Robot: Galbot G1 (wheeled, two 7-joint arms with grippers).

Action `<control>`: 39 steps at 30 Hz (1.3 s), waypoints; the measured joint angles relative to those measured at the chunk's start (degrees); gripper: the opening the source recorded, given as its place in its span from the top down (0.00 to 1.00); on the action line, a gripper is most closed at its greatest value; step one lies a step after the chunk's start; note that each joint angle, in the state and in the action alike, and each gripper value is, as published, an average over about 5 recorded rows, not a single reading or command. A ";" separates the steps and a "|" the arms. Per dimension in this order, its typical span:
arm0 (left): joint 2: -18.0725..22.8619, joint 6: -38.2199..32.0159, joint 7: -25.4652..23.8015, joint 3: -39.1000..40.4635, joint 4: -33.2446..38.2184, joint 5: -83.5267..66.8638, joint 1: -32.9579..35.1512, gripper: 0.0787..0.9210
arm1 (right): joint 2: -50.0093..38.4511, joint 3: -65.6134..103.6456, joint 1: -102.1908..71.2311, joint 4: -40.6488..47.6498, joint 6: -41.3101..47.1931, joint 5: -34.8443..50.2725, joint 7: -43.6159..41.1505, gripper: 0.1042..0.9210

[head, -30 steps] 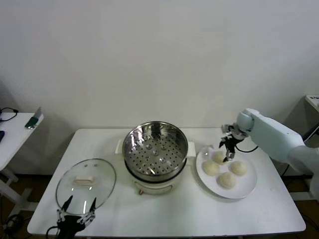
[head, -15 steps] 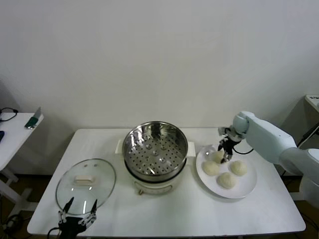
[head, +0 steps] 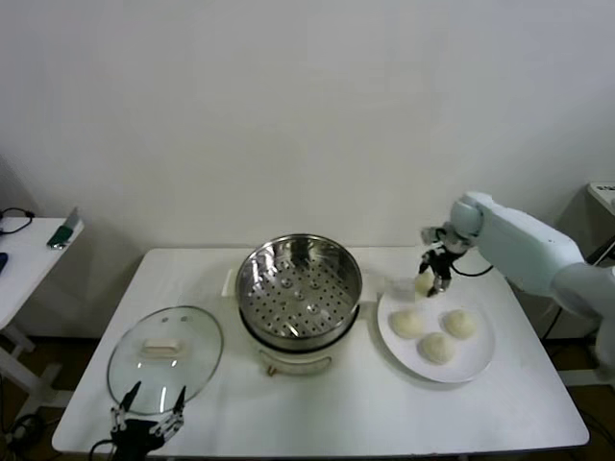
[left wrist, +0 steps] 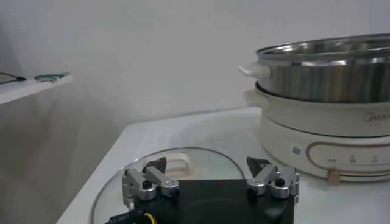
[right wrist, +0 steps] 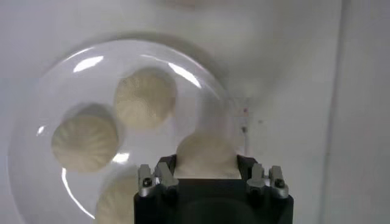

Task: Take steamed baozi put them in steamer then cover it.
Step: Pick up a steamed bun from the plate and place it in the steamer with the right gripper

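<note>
My right gripper is holding the baozi. It will let go of it on the far part of the steel steamer's holed bottom (head: 300,267), near the steamer's wall-side rim.
My right gripper (head: 429,279) is shut on one cream-white baozi (head: 424,282) and holds it above the far left rim of the white plate (head: 479,360). The right wrist view shows this baozi (right wrist: 206,155) between the fingers, lifted over the plate (right wrist: 55,79). Three baozi stay on the plate (head: 406,324) (head: 458,324) (head: 436,348). The steel steamer (head: 299,285) stands empty on its white pot base at the table's middle. The glass cover (head: 165,357) lies flat at the front left. My left gripper (head: 149,421) is open, parked by the cover's near edge, seen also in its wrist view (left wrist: 210,176).
A side table (head: 24,252) with small items stands at the far left. The white table's front edge (head: 327,447) runs just past the left gripper. A white wall rises behind the table.
My right gripper closed on the baozi at the plate's far left and lifted it off the plate. Three baozi remain there. The left arm has not moved.
</note>
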State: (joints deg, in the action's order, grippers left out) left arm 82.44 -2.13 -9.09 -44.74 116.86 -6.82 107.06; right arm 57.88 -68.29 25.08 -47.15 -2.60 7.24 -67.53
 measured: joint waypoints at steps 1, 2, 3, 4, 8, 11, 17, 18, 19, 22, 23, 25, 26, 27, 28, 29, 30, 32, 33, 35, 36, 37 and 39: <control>-0.04 -0.01 0.00 0.06 0.04 0.01 -0.08 0.12 | 0.19 -0.99 2.01 -1.27 -0.71 0.58 -0.09 0.31; -0.06 -0.01 0.00 0.12 0.09 0.03 -0.18 0.12 | 0.46 -1.93 4.04 -2.61 -1.49 1.20 -0.15 0.31; -0.07 0.00 0.00 0.20 0.15 0.06 -0.27 0.12 | 0.79 -2.80 6.04 -3.98 -2.30 1.82 -0.18 0.31; -0.08 0.02 0.00 0.27 0.22 0.10 -0.36 0.12 | 1.20 -3.58 7.94 -5.37 -3.11 2.41 -0.19 0.31; 0.00 0.15 0.00 0.53 0.56 0.42 -0.68 0.12 | 3.64 -6.01 14.33 -11.51 -6.41 4.18 0.21 0.31; 0.20 0.26 0.04 0.76 0.80 0.76 -0.85 0.12 | 5.94 -7.23 17.23 -16.07 -8.91 4.38 0.94 0.31; 0.65 0.30 0.12 0.94 1.09 1.45 -0.72 0.12 | 10.89 -9.41 19.25 -21.83 -14.38 2.02 2.70 0.31; 0.71 0.30 0.12 0.92 1.17 1.53 -0.65 0.12 | 11.69 -9.67 19.22 -22.28 -15.31 1.31 2.99 0.31; 0.77 0.30 0.13 0.88 1.25 1.61 -0.57 0.12 | 12.44 -9.87 19.08 -22.59 -16.20 0.55 3.27 0.31; 0.97 0.28 0.18 0.75 1.50 1.74 -0.35 0.12 | 14.49 -10.20 18.05 -22.77 -18.72 -2.05 4.00 0.31; 1.04 0.27 0.19 0.72 1.60 1.77 -0.26 0.12 | 15.11 -10.25 17.51 -22.57 -19.48 -2.98 4.22 0.31; 1.22 0.26 0.21 0.70 1.81 1.87 -0.07 0.12 | 16.21 -10.28 16.22 -21.83 -20.84 -4.76 4.63 0.31; 1.31 0.26 0.21 0.70 1.93 1.93 0.01 0.12 | 16.68 -10.27 15.47 -21.32 -21.46 -5.61 4.83 0.31; 1.40 0.26 0.21 0.70 2.02 2.00 0.07 0.12 | 17.10 -10.24 14.69 -20.73 -22.03 -6.42 5.03 0.31; 1.49 0.26 0.21 0.71 2.12 2.05 0.10 0.12 | 17.43 -10.20 13.89 -20.11 -22.55 -7.18 5.23 0.31; 1.57 0.27 0.21 0.72 2.22 2.10 0.12 0.12 | 17.72 -10.14 13.08 -19.44 -23.06 -7.93 5.42 0.31; 1.63 0.28 0.21 0.73 2.30 2.14 0.13 0.12 | 17.98 -10.07 12.28 -18.75 -23.55 -8.67 5.61 0.31; 1.71 0.30 0.20 0.71 2.42 2.18 0.11 0.12 | 18.52 -9.85 10.73 -17.36 -24.47 -10.11 6.01 0.31; 1.72 0.31 0.19 0.69 2.45 2.19 0.09 0.12 | 18.82 -9.68 9.96 -16.63 -24.92 -10.83 6.24 0.31; 1.67 0.30 0.19 0.57 2.40 2.21 -0.01 0.12 | 19.44 -9.17 8.46 -15.12 -25.76 -12.24 6.77 0.31; 1.64 0.29 0.19 0.49 2.35 2.21 -0.07 0.12 | 19.77 -8.83 7.72 -14.34 -26.17 -12.94 7.08 0.31; 1.61 0.28 0.20 0.41 2.28 2.21 -0.13 0.12 | 20.09 -8.47 7.02 -13.54 -26.56 -13.62 7.40 0.31; 1.54 0.28 0.20 0.30 2.16 2.18 -0.25 0.12 | 20.79 -7.68 5.71 -11.87 -27.32 -14.91 8.05 0.31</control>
State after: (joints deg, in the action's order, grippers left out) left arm 83.99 -1.85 -8.89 -44.44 119.02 -4.64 106.81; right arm 78.67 -75.97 30.79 -59.02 -29.92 -7.67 -59.48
